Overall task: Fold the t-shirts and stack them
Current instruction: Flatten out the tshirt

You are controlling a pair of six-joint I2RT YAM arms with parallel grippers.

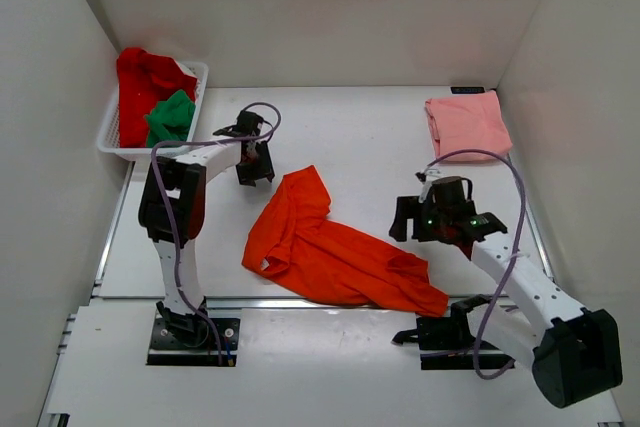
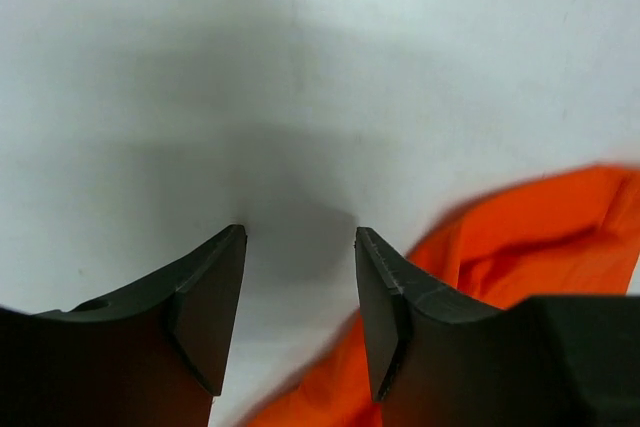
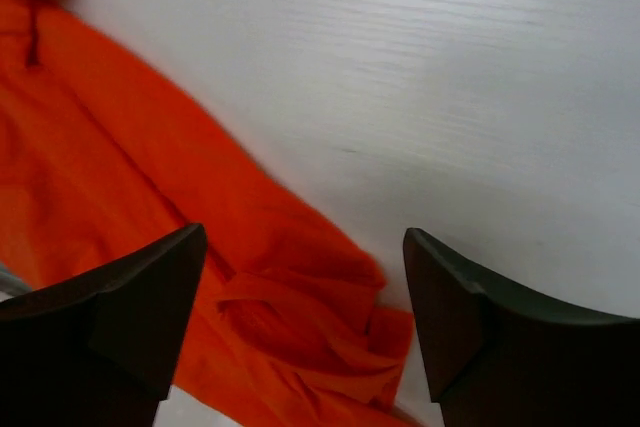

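The cloth of the bright orange t-shirt points toward the back of the table at its top corner [image 1: 312, 171] [image 2: 618, 177]. My left gripper should close on it there.
The bright orange t-shirt [image 1: 330, 247] lies crumpled across the middle of the table. My left gripper [image 1: 254, 163] is open and empty just left of its top corner; the cloth [image 2: 520, 237] shows to the right of my fingers in the left wrist view. My right gripper [image 1: 436, 219] is open and empty, hovering just behind the shirt's lower right end, whose bunched edge [image 3: 300, 327] lies below between the fingers. The pale salmon pink shirt [image 1: 467, 125] lies folded at the back right. The red shirt [image 1: 143, 80] and the green shirt [image 1: 172, 117] are in the basket.
The white slotted basket [image 1: 198, 73] stands at the back left corner against the wall. White walls close in the table on the left, back and right. Purple cables loop over both arms.
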